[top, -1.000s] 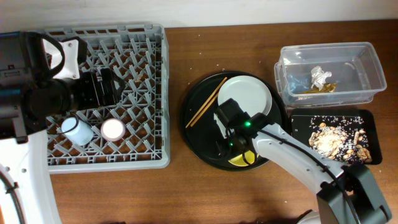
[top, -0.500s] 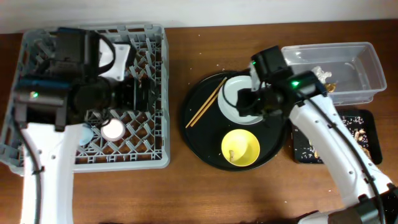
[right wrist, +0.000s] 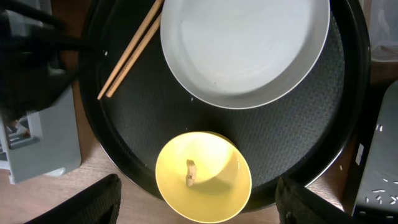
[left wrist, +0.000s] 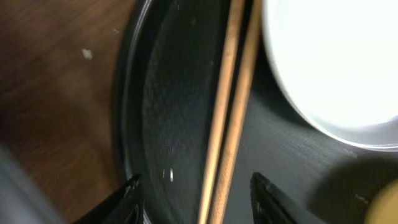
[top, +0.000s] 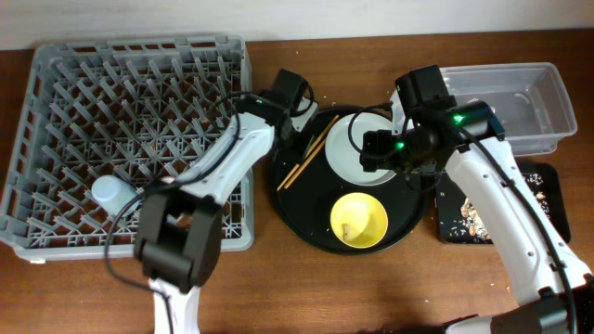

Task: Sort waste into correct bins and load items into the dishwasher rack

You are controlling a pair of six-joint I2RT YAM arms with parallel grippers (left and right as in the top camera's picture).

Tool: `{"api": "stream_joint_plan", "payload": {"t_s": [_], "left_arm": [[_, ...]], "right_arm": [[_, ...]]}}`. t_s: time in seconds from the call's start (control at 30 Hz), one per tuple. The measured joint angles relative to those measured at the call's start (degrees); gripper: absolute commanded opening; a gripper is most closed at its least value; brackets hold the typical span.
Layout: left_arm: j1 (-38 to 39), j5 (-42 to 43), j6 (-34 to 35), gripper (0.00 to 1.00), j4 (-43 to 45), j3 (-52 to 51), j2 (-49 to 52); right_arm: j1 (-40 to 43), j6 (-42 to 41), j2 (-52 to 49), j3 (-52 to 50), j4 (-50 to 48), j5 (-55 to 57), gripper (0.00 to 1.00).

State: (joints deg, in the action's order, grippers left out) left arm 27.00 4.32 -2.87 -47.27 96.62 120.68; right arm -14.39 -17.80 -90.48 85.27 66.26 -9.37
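The two chopsticks lie side by side between the left gripper's fingertips, so the robot should pinch only the chopstick farther from the plate [top: 289,176] with that gripper and rack it first.
The wooden chopsticks [top: 306,153] lie on the left side of the large round black tray [top: 306,218]. My left gripper [top: 299,125] is open low over them, and they run between its jaws in the left wrist view [left wrist: 227,124]. The pale grey plate [top: 364,148] and the yellow bowl [top: 359,220] sit on the same tray. My right gripper [top: 376,153] is open and empty, high above the plate. A tan food scrap [right wrist: 191,173] lies in the bowl [right wrist: 202,177]. The light-blue cup [top: 109,192] stands in the grey rack [top: 56,83]. The pink cup is hidden.
The clear tub [top: 534,97] stands at the far right, partly behind my right arm. The shallow black tray [top: 548,199] with food crumbs lies in front of it. My left arm crosses the rack's right edge. Bare wood lies along the front.
My left arm has swung from over the rack to the round tray and now straddles the chopsticks. My right gripper has risen and moved above the plate.
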Motion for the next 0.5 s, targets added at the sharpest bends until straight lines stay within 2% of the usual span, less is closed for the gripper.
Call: {"api": "stream_joint_plan", "payload": {"t_s": [0.1, 0.27, 0.3, 0.5], "left_arm": [[0.3, -0.3, -0.8, 0.43, 4.1, -0.1, 6.0], [2.2, -0.3, -3.1, 0.30, 5.8, -0.1, 6.6], [2.5, -0.3, -3.4, 0.24, 6.4, -0.1, 6.6], [2.6, -2.3, -3.8, 0.21, 7.3, 0.7, 8.5]], "right_arm": [[0.0, 0.0, 0.0, 0.0, 0.0, 0.0, 0.82], [0.0, 0.0, 0.0, 0.0, 0.0, 0.0, 0.82], [0.0, 0.0, 0.0, 0.0, 0.0, 0.0, 0.82], [0.0, 0.0, 0.0, 0.0, 0.6, 0.0, 0.82]]}}
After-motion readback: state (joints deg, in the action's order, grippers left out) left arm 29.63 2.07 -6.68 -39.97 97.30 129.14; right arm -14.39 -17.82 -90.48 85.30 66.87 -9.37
